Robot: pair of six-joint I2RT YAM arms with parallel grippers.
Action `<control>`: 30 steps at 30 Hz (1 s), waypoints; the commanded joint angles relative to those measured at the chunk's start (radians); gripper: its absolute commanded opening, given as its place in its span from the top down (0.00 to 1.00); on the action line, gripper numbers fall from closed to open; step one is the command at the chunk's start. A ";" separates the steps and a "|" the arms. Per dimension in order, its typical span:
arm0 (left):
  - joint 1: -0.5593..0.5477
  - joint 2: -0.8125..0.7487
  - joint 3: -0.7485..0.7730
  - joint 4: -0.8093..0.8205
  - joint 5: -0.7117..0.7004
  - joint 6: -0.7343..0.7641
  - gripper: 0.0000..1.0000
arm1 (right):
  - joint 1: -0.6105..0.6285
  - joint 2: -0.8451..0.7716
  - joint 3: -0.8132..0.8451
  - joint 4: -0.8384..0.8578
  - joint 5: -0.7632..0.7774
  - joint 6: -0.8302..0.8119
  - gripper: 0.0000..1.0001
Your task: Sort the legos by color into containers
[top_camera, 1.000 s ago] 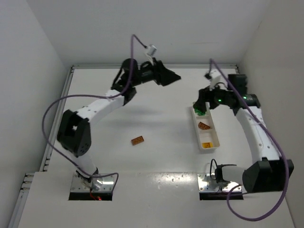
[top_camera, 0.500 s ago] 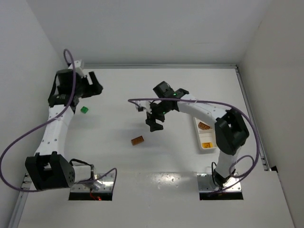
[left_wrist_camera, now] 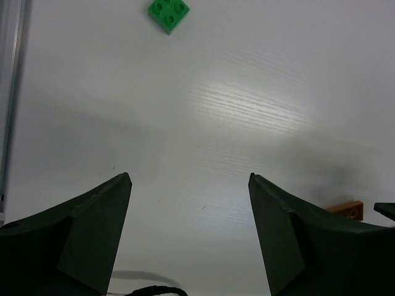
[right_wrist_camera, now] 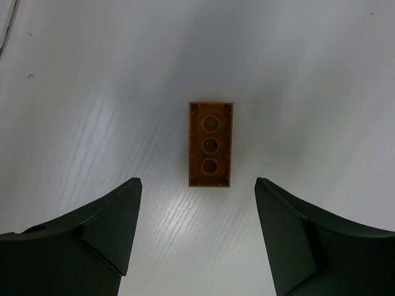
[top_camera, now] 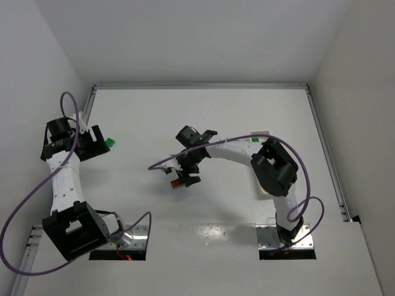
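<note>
Next, my left gripper needs to go to the green lego lying alone on the table and close on the green lego's sides [top_camera: 110, 143] [left_wrist_camera: 168, 15].
A brown lego [right_wrist_camera: 210, 143] lies on the table with its hollow underside up, just ahead of my open, empty right gripper [right_wrist_camera: 197, 182] and centred between its fingers. In the top view the right gripper [top_camera: 188, 174] hovers over this brick [top_camera: 176, 184], which is partly hidden. A green lego [left_wrist_camera: 168, 12] lies far ahead of my open, empty left gripper [left_wrist_camera: 190, 179]. In the top view it [top_camera: 109, 142] sits just right of the left gripper [top_camera: 97, 145]. The white tray [top_camera: 255, 140] is mostly hidden under the right arm.
The left wall and a metal rail [left_wrist_camera: 9, 92] run close beside the left gripper. The brown lego [left_wrist_camera: 345, 209] and a right fingertip show at the right edge of the left wrist view. The right arm stretches across the table's middle.
The right gripper has moved nearer and left, ending over the brown lego. The left arm has pulled back along the left wall, with the green lego now just right of its gripper.
</note>
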 commanded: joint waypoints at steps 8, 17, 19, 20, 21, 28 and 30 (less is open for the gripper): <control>0.101 0.151 0.022 -0.020 0.135 0.083 0.17 | 0.053 0.067 -0.003 0.170 0.078 0.070 0.30; 0.119 0.261 0.091 0.008 0.177 0.074 0.17 | 0.081 0.087 -0.006 0.161 0.098 0.079 0.35; 0.119 0.277 0.091 0.020 0.189 0.065 0.17 | 0.090 0.087 -0.017 0.182 0.121 0.079 0.38; 0.119 0.289 0.091 0.043 0.203 0.052 0.17 | 0.090 0.087 -0.029 0.193 0.121 0.090 0.41; 0.119 0.303 0.078 0.057 0.224 0.039 0.17 | 0.099 0.098 -0.029 0.193 0.136 0.102 0.42; 0.089 0.422 0.091 0.129 0.243 -0.011 0.17 | 0.099 0.141 -0.009 0.213 0.217 0.153 0.63; 0.069 0.445 0.100 0.166 0.232 -0.041 0.17 | 0.099 0.152 0.000 0.213 0.246 0.164 0.70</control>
